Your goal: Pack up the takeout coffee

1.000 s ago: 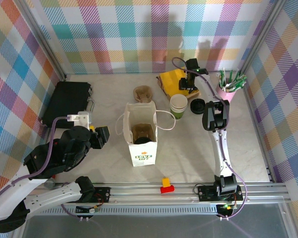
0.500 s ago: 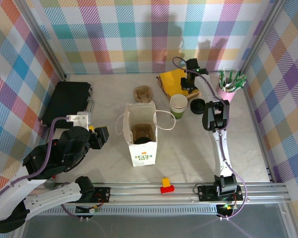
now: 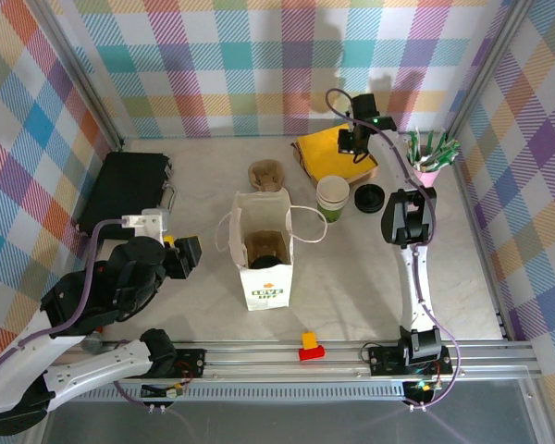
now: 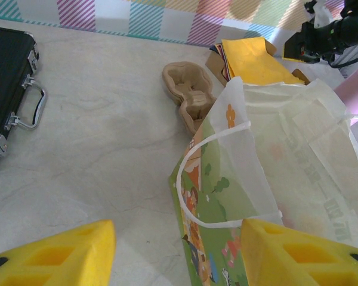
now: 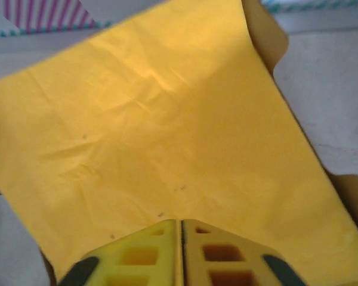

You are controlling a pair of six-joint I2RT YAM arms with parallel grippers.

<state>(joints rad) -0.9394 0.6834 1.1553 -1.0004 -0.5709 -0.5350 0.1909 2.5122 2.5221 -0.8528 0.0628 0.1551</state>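
Note:
The top yellow napkin lies flat under my right gripper's closed, empty fingers. I should open them, reach lower and pinch up a fold (image 5: pixel 182 207).
The takeout coffee (image 3: pixel 333 196), a small cream cup with a green lower band, stands open-topped on the table just right of the white paper bag (image 3: pixel 264 248). The bag stands upright with its mouth open. My left gripper (image 3: pixel 187 254) hovers open to the bag's left; in the left wrist view its yellow fingers (image 4: pixel 53 253) straddle the printed bag (image 4: pixel 268 179) without touching it. My right gripper (image 3: pixel 350 148) is at the back, above the stack of yellow napkins (image 3: pixel 326 148). Its jaws (image 5: pixel 180 223) are pressed together, empty, just above a yellow napkin (image 5: pixel 167 119).
A black lid (image 3: pixel 369 196) lies right of the cup. A brown pulp cup carrier (image 3: pixel 268 174) sits behind the bag. The pink tumbler of sticks (image 3: pixel 429 165) stands at the back right, a black case (image 3: pixel 125 190) at the left, and a red-and-yellow block (image 3: pixel 310 346) by the front rail.
My right gripper closed on the napkin stack and then rose toward the back wall. The left arm, bag and cup stayed put.

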